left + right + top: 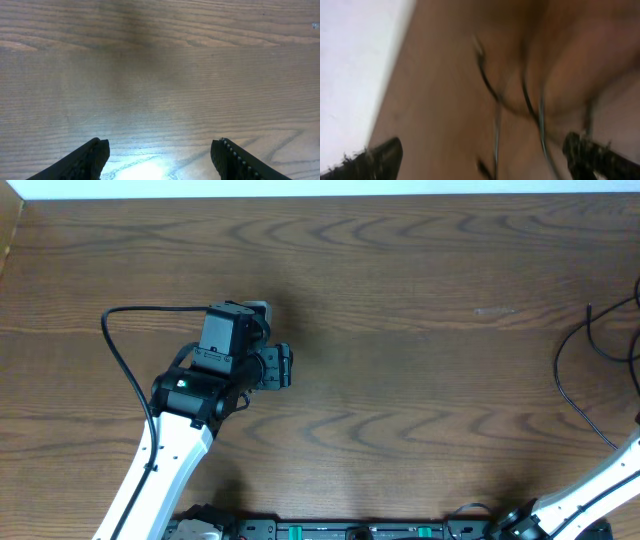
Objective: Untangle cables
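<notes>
I need to close my right gripper on the outer black cable's bend (560, 347), where it curves furthest toward the middle of the table, past the other cable's loose end.
Thin black cables (568, 388) lie as loose strands at the table's far right edge, partly cut off by the frame. In the blurred right wrist view, black and silvery strands (496, 107) run across the wood between and beyond my right gripper's (482, 152) fingers, which are wide apart and hold nothing. The right gripper itself is outside the overhead view; only its white arm (590, 490) shows at the bottom right. My left gripper (283, 367) is left of centre, far from the cables. In the left wrist view it (160, 147) is open over bare wood.
The thicker black cable (115, 340) of the left arm loops out to the left of it. The wooden table (400, 300) ends at a white strip along the back. The white area (355, 65) in the right wrist view is beyond the table edge.
</notes>
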